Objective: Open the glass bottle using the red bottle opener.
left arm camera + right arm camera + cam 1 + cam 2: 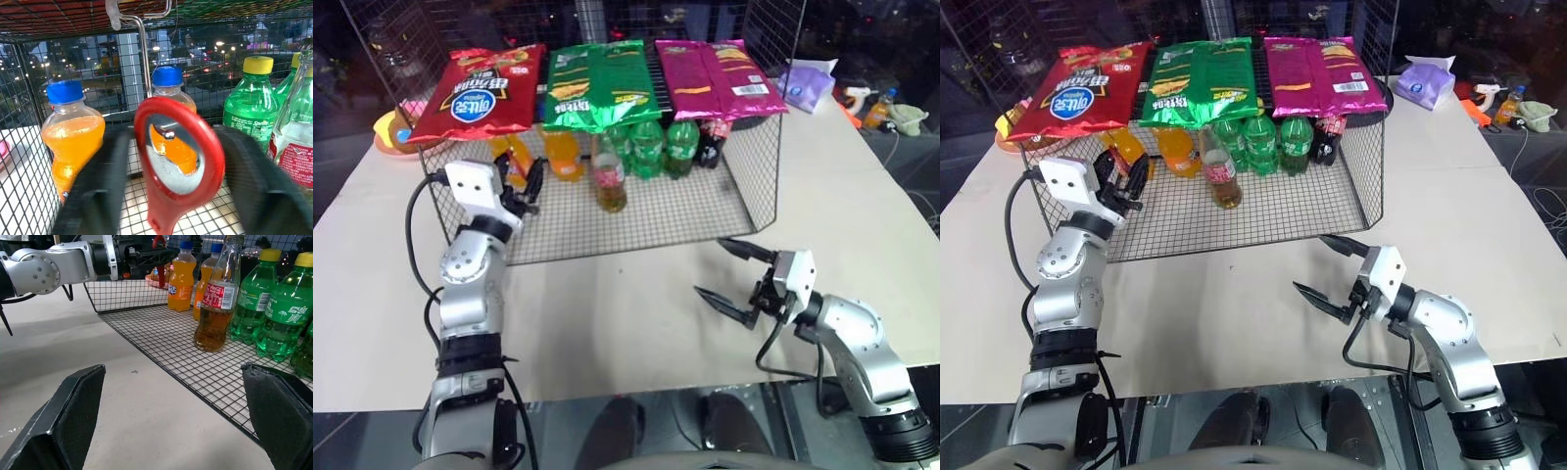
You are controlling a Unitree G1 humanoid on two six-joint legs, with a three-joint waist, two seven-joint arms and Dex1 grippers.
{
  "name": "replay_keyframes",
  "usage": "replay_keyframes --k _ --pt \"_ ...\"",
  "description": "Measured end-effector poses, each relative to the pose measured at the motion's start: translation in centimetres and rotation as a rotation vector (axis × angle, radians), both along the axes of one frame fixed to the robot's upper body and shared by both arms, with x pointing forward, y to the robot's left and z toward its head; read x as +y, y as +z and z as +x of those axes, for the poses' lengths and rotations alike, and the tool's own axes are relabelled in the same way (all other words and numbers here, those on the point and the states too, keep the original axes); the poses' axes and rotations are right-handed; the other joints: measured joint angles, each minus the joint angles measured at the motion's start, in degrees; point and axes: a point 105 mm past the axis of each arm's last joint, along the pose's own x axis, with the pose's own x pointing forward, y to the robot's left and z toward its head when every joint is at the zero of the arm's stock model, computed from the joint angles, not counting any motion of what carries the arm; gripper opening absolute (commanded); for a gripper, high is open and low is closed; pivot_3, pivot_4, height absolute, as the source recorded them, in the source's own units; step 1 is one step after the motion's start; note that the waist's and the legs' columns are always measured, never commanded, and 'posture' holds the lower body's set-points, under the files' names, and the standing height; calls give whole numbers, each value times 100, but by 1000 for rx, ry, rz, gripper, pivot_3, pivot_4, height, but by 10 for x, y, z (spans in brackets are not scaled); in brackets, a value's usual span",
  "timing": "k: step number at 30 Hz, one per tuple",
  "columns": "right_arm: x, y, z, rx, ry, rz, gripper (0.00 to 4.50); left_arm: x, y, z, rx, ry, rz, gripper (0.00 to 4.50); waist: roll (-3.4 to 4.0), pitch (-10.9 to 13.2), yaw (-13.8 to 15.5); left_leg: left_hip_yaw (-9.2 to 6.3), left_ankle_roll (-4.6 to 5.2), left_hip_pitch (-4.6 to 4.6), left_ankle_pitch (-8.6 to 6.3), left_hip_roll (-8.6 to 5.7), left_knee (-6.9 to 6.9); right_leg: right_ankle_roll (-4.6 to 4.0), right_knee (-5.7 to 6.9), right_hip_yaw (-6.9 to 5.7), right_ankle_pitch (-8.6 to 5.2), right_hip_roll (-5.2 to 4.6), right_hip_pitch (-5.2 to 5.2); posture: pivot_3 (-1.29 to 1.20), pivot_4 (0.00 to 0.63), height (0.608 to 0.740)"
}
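The red bottle opener's head has its broad side toward my left gripper, so next I turn it edge-on and pinch the opener's flat sides (175, 198) before I lift it off the hook.
The red bottle opener (178, 156) hangs on a metal hook (145, 58) inside the wire rack (636, 225), at its left end. My left gripper (530, 186) reaches in there, open. Its black fingers (105, 186) flank the opener's round head, with a thin gap on one side. The glass bottle (610, 181), amber with a red label, stands upright on the rack floor, right of the left gripper. It also stands at the edge of the left wrist view as the glass bottle (293, 152). My right gripper (708, 266) hovers wide open and empty over the table, in front of the rack's right side.
Orange soda bottles (563, 157) and green soda bottles (651, 147) stand behind the glass bottle, with a dark bottle (710, 147) further right. Red, green and magenta snack bags (602, 83) lie on the rack's top. A tissue pack (808, 83) sits at the back right.
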Motion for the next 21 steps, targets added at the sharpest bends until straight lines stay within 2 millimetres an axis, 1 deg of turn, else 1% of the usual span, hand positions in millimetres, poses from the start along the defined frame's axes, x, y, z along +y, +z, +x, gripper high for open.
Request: replay_keyframes --k 1,7,15,18,20,21 --pt "0 0 0 1 -1 0 4500 -1 0 0 1 -2 1 4437 0 0 0 0 0 0 0 0 0 0 0 0 0 0 0 0 150 740" --pt "-1 -3 1 7 -6 -6 4500 -1 -3 2 12 -2 0 4437 0 0 -1 0 0 0 0 0 1 0 2 0 0 1 -1 0 150 740" --pt "-2 -5 2 9 -10 -12 4500 -1 0 4 5 -2 -2 4437 0 0 0 1 0 0 0 0 3 0 4 0 0 1 -1 0 150 740" --pt "-2 -5 2 5 -11 -12 4500 -3 -1 5 8 -7 0 3649 0 0 -2 1 0 0 0 0 3 0 4 1 0 2 -1 0 150 740" --pt "-3 -6 2 3 -12 -14 4500 -4 -1 5 9 -10 -2 2721 0 0 -2 1 0 0 0 0 4 0 5 1 0 2 -1 0 150 740" --pt "-3 -6 2 3 -12 -14 4500 -4 -1 5 9 -11 -4 2189 0 0 -2 1 0 0 0 0 5 0 5 1 0 2 -1 0 150 740"
